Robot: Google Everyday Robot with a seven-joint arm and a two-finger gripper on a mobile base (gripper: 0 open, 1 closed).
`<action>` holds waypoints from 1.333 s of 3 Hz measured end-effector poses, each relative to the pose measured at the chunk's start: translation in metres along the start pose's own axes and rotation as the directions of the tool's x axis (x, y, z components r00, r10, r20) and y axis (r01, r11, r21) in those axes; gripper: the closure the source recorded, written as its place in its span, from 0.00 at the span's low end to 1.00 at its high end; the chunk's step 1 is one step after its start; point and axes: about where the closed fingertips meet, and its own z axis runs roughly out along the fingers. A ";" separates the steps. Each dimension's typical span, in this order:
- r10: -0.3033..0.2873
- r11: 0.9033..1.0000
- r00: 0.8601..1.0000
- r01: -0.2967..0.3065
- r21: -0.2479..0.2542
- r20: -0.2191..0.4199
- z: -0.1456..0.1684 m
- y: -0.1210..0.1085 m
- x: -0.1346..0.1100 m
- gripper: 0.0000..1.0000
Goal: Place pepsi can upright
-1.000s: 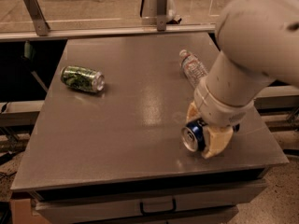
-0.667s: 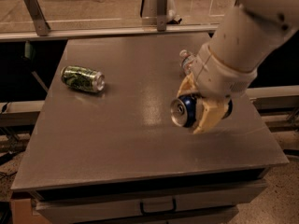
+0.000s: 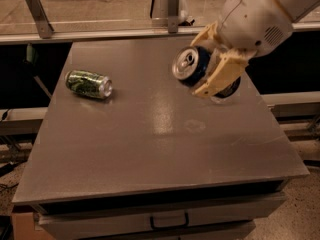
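Observation:
I should use my gripper to set the pepsi can upright on the grey table (image 3: pixel 203 146), between the clear plastic bottle and front edge, and let go of it there.
The pepsi can (image 3: pixel 191 66) is dark blue with a silver end that faces the camera. It lies on its side in the air, well above the grey table (image 3: pixel 150 134). My gripper (image 3: pixel 207 66) is shut on it, with one cream finger (image 3: pixel 220 76) across its front right side and the other behind it. The white arm reaches in from the upper right. The can's body is partly hidden by the fingers.
A green can (image 3: pixel 89 83) lies on its side at the table's left. A clear plastic bottle (image 3: pixel 225 91) lies behind and under the gripper, mostly hidden. A metal rail (image 3: pixel 100 31) runs along the table's far edge. A drawer handle (image 3: pixel 169 220) shows below the front edge.
The gripper has lifted the pepsi can from the table's right front area, up and toward the back, turning its silver end more toward the camera.

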 end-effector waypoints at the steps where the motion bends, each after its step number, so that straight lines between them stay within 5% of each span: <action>1: 0.052 0.998 0.979 -0.056 0.012 0.196 -0.008 -0.010 -0.003 1.00; 2: 0.125 0.992 0.914 -0.128 -0.018 0.386 -0.004 -0.010 0.004 1.00; 4: 0.240 0.970 0.745 -0.203 -0.130 0.622 0.027 0.009 0.029 1.00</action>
